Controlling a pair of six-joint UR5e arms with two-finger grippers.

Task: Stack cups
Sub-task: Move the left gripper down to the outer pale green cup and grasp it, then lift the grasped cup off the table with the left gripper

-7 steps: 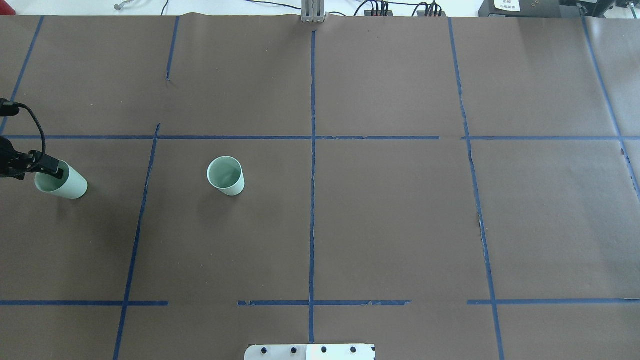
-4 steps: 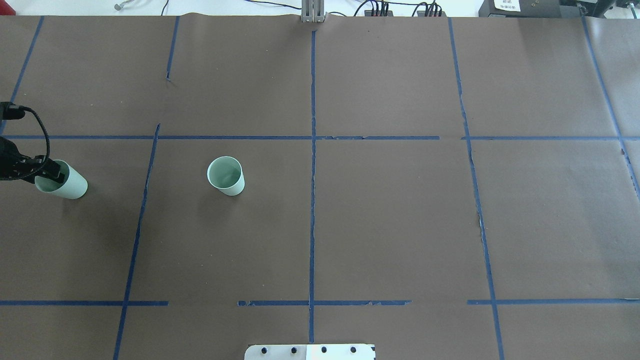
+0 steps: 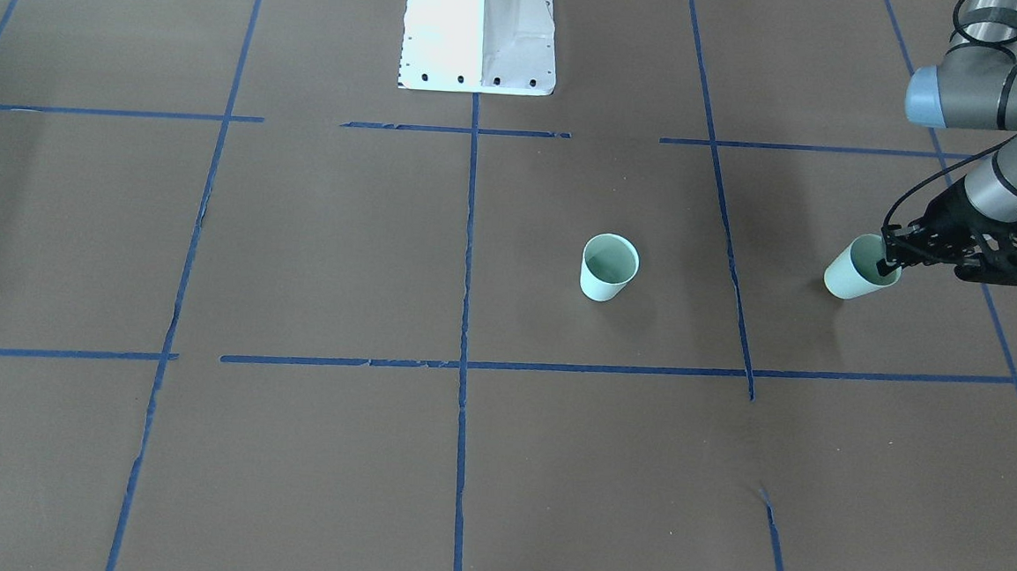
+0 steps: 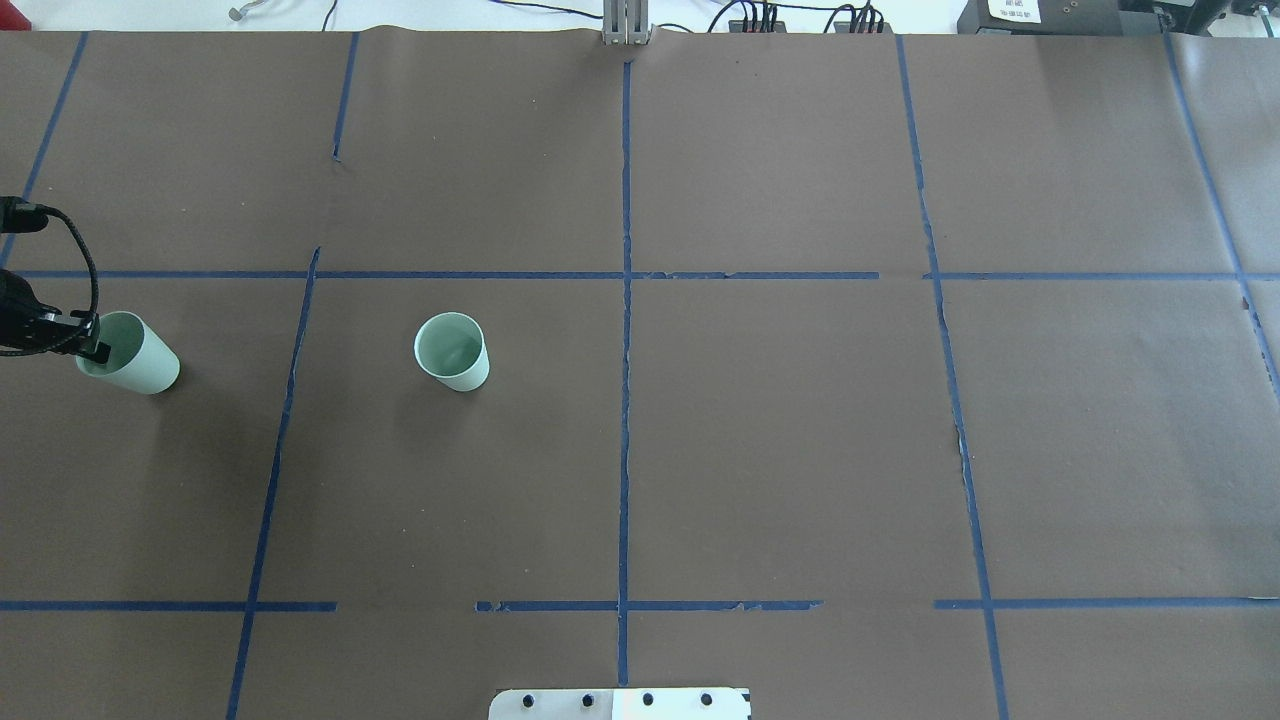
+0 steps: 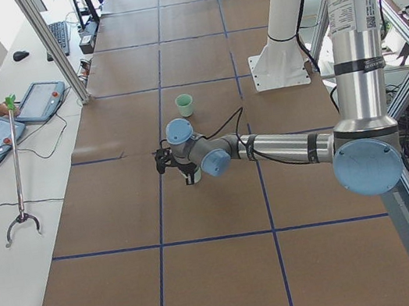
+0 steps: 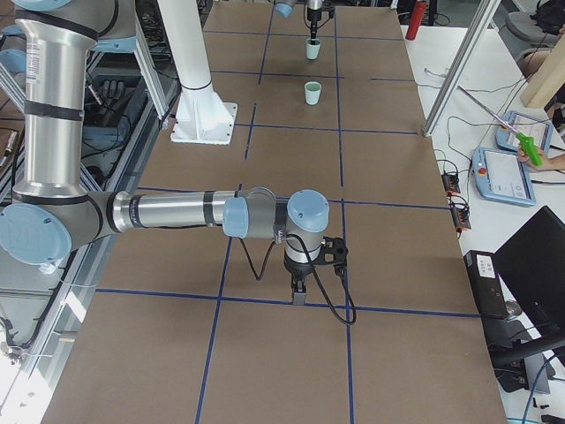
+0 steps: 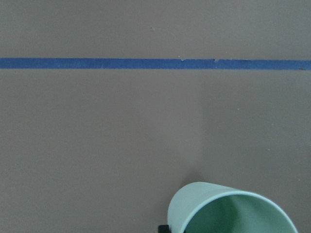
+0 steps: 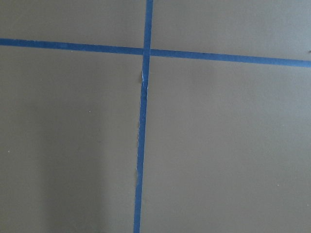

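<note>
Next, my left gripper releases its mint-green cup inside the other cup [image 3: 611, 261] standing free on the brown table.
Two pale mint-green cups are in view. One cup [image 4: 452, 351] stands upright and free on the brown table left of centre; it also shows in the front-facing view [image 3: 608, 267]. The other cup [image 4: 140, 360] is at the far left, upright with its rim in my left gripper [image 4: 98, 350]. That gripper is shut on its rim, one finger inside. The same grasp shows in the front-facing view, gripper [image 3: 891, 260] on cup [image 3: 849, 275]. The left wrist view shows this cup's rim [image 7: 228, 211] at the bottom. My right gripper [image 6: 300, 290] shows only in the exterior right view; I cannot tell its state.
Blue tape lines [image 4: 625, 300] divide the brown table cover into squares. The robot's white base [image 3: 480, 28] stands at the near middle edge. An operator's table with tablets [image 5: 17, 122] lies beyond the far edge.
The left gripper has moved slightly away from the robot's base. The held cup has shifted a little away from the robot with it. The free cup has not moved.
</note>
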